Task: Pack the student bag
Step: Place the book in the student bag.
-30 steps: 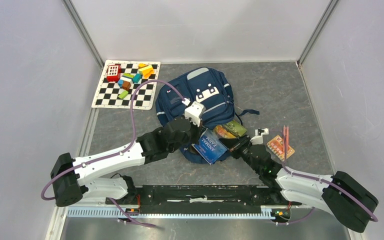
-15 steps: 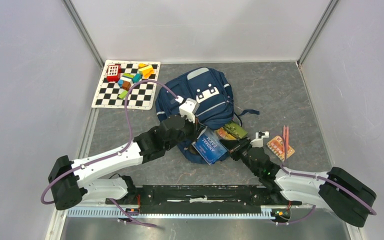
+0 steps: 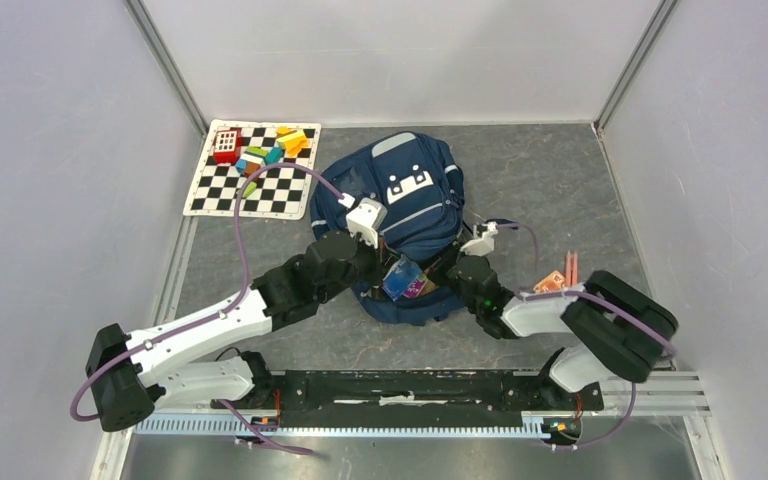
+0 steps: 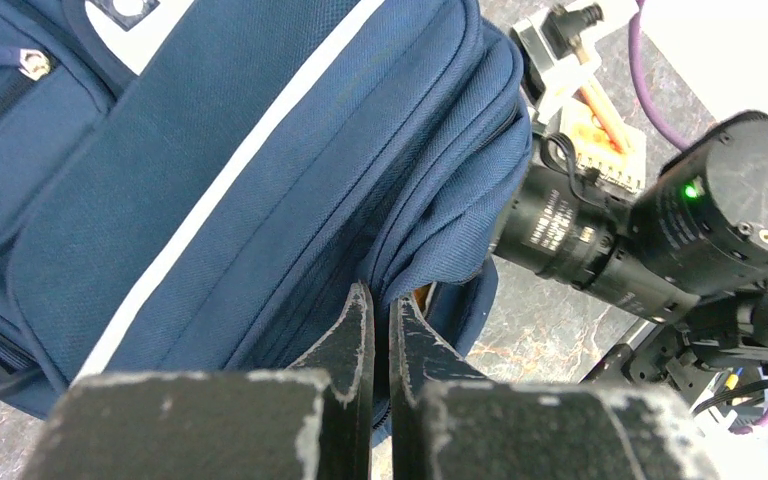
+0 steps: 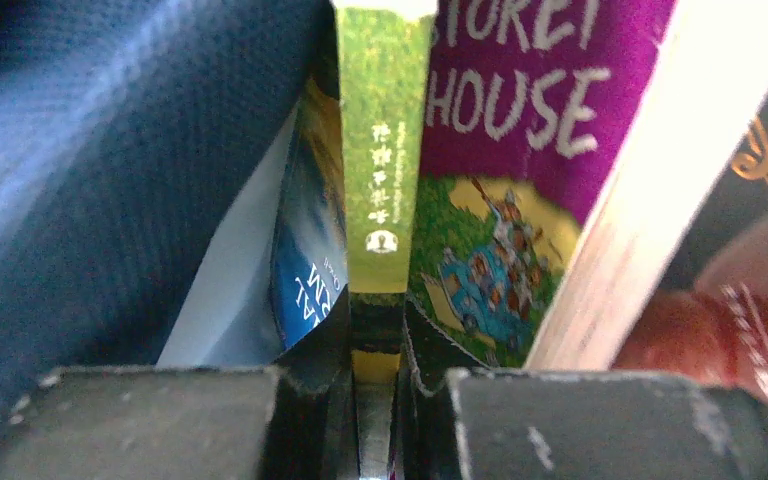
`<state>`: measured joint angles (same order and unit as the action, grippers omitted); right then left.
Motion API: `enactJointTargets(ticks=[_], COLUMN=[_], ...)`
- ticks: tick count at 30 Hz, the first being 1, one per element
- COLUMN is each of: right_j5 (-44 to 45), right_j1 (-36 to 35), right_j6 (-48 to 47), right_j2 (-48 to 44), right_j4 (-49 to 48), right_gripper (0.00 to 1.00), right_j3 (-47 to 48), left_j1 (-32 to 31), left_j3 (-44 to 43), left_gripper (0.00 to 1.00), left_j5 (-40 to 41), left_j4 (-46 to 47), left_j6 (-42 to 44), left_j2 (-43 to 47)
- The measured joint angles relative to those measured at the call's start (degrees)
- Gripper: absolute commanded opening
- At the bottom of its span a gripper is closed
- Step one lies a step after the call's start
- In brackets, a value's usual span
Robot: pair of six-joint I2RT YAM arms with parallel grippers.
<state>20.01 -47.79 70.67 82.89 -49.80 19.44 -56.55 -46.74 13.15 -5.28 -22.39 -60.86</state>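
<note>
My left gripper is holding the fabric edge of the student bag at its opening. It will let go of that edge over the blue book in the bag's opening [image 3: 388, 289].
The student bag [image 3: 407, 195] lies in the middle of the table, navy with grey stripes and a white patch, its opening toward me. My left gripper [image 3: 380, 264] is shut on the fabric lip of the opening [image 4: 430, 235], jaws nearly together in the left wrist view [image 4: 380, 302]. My right gripper [image 3: 436, 276] is inside the opening, shut on a thin green-spined book [image 5: 384, 150]. A blue book [image 5: 312, 262] and a purple book [image 5: 520, 120] stand on either side of it. The books [image 3: 403, 280] show in the bag's mouth from above.
A checkered mat [image 3: 222, 190] with several coloured blocks and a red block [image 3: 226, 145] lies at the back left. An orange pack with pink sticks [image 3: 560, 280] lies right of the bag, also seen past my right arm [image 4: 660, 230] in the left wrist view [image 4: 600, 150].
My right arm has swung left and forward, pushing the books further into the bag's opening. My left gripper has shifted slightly left and back with the bag's lip.
</note>
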Motion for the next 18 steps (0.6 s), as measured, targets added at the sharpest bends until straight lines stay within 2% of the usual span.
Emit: enactJointTargets(ticks=[3,9,13,18], right_j5=[-1.3,-3.2,-3.7,-3.5], right_j1=[0.3,0.4,0.2,0.0], right_j6=[-2.8,-6.3,-8.6,-11.5], right_j2=[5.5,8.9,6.5,-0.8], right_j4=[-3.4,-9.0,-10.9,-8.8], right_gripper=[0.02,0.41,0.55,0.71], right_j3=[3.7,4.0,0.9,-4.1], left_j1=[0.1,0.6,0.6,0.6], left_j3=[0.3,1.4,2.3,2.9], left_gripper=[0.02,0.02,0.02,0.02], left_j5=[0.0,0.3,1.4,2.3], left_j4=[-0.7,-0.6,-0.5,-0.7], left_j6=[0.0,-0.7,-2.1,-3.3], left_j2=[0.0,0.0,0.0,0.1])
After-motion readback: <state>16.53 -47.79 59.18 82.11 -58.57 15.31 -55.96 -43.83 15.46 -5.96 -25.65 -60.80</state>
